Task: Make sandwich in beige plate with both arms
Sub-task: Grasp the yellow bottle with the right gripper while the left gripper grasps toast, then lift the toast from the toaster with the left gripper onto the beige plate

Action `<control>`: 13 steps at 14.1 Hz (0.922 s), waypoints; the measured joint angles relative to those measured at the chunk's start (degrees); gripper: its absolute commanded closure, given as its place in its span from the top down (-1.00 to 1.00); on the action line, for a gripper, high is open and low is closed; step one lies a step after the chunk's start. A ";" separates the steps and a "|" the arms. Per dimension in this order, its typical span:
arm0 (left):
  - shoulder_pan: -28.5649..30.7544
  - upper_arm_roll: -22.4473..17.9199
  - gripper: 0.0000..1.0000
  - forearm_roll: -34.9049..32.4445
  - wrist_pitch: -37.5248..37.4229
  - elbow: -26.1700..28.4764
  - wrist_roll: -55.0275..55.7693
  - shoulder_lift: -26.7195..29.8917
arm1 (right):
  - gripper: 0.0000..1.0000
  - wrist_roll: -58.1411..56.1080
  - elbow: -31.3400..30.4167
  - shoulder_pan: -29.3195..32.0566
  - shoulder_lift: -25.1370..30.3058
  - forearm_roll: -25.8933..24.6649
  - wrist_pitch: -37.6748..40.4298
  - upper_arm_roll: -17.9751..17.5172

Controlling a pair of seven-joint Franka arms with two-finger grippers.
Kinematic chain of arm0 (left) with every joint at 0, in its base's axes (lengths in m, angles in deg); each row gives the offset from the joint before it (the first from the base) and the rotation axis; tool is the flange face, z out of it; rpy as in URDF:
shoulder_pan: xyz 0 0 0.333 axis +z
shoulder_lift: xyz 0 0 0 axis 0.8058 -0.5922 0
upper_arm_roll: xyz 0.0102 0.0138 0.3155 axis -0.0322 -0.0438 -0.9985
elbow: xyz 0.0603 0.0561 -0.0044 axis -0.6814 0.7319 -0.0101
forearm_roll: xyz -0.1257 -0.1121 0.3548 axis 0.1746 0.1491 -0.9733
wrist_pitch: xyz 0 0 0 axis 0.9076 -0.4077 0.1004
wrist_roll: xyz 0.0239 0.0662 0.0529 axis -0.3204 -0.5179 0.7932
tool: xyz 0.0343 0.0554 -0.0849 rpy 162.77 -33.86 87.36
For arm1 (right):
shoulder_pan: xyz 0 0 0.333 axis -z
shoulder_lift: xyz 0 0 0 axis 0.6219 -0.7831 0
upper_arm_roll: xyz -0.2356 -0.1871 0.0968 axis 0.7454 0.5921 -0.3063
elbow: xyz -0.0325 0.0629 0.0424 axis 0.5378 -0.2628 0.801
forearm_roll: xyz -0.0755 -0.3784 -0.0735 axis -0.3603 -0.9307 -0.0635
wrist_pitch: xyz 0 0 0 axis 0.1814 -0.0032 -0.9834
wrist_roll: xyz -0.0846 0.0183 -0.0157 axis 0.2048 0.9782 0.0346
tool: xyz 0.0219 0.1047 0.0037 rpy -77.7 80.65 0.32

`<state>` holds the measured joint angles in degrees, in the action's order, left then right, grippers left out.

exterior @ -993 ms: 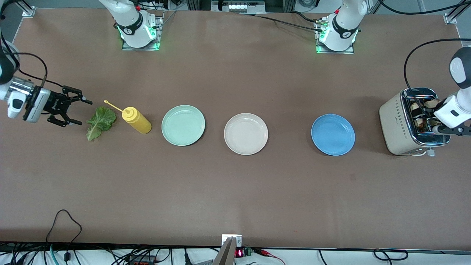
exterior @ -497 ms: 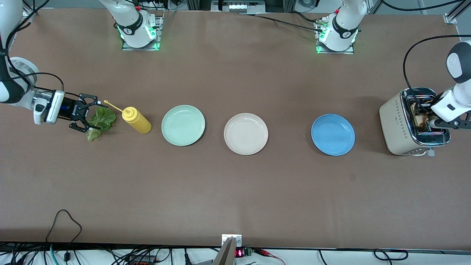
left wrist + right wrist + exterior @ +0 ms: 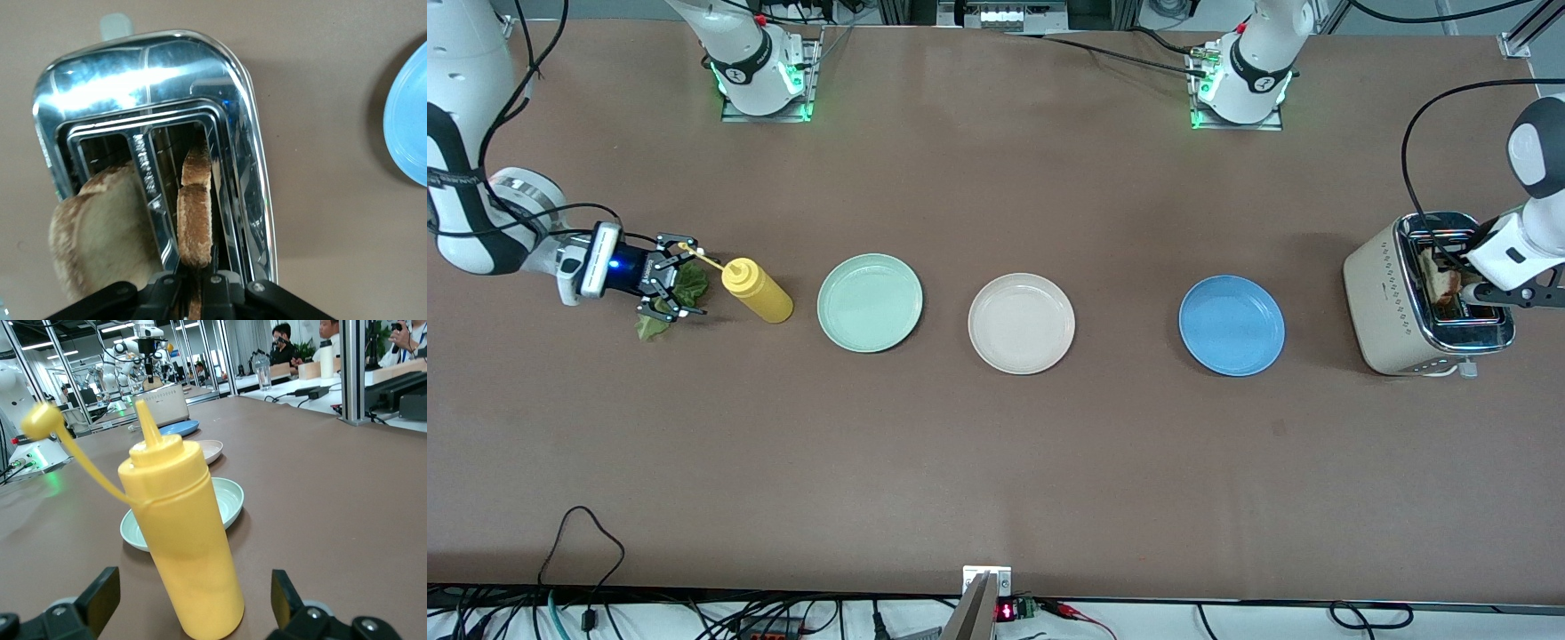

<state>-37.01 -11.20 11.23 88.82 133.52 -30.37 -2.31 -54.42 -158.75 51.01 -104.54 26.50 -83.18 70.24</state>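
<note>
Next, I bring my right gripper over to the middle of the yellow squeeze bottle's body (image 3: pixel 764 295) (image 3: pixel 190 561), below the bottle's spout, and close it there.
The beige plate (image 3: pixel 1021 323) lies empty at mid-table between a mint-green plate (image 3: pixel 870 302) and a blue plate (image 3: pixel 1232 324). My right gripper (image 3: pixel 691 281) is open, low over the green lettuce leaf (image 3: pixel 651 326), with its fingers toward the yellow squeeze bottle (image 3: pixel 758 291). In the right wrist view the bottle (image 3: pixel 180 533) stands between the open fingers (image 3: pixel 100 590); the leaf is hidden there. My left gripper (image 3: pixel 1465 289) reaches into the toaster (image 3: pixel 1392 302) and is shut on a toast slice (image 3: pixel 195 223) in one slot. A second toast slice (image 3: pixel 100 233) stands in the other slot.
The bottle's open cap on its strap (image 3: pixel 694 253) sticks out toward the right gripper. A black cable (image 3: pixel 1414 142) loops over the table at the left arm's end. In the right wrist view the mint-green plate (image 3: pixel 230 497) and beige plate (image 3: pixel 208 450) show past the bottle.
My right gripper has moved toward the bottle and now covers most of the lettuce leaf. My left gripper has gone down into the toaster slot onto the toast slice.
</note>
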 measured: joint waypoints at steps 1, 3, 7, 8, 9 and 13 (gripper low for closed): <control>-0.01 0.10 -0.98 0.00 -2.34 -1.66 0.00 0.13 | 1.00 -1.36 0.08 0.00 -0.68 0.67 0.26 -0.09; -0.05 0.68 -0.98 0.00 -8.66 -6.56 -0.05 0.53 | 1.00 -3.61 0.53 -0.01 -2.09 1.31 0.97 -0.46; -0.22 5.03 -0.98 0.00 -21.75 -17.17 -0.11 1.31 | 1.00 -6.37 1.32 -0.30 -4.59 3.36 1.92 -1.23; -0.28 7.06 -0.98 0.00 -24.46 -19.34 -0.11 1.34 | 1.00 -6.77 1.36 -0.59 -5.01 3.98 2.03 -1.44; -0.36 9.43 -0.98 0.00 -26.87 -20.88 -0.06 1.32 | 1.00 -7.28 1.38 -0.88 -5.38 4.82 2.11 -1.92; -0.79 18.89 -0.98 0.01 -32.07 -21.99 0.35 -0.08 | 1.00 -8.24 1.43 -1.83 -6.39 7.23 2.11 -4.23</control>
<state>-37.80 7.70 11.25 56.75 111.54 -30.03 -2.39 -62.67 -157.32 49.18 -110.93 33.73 -81.07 66.01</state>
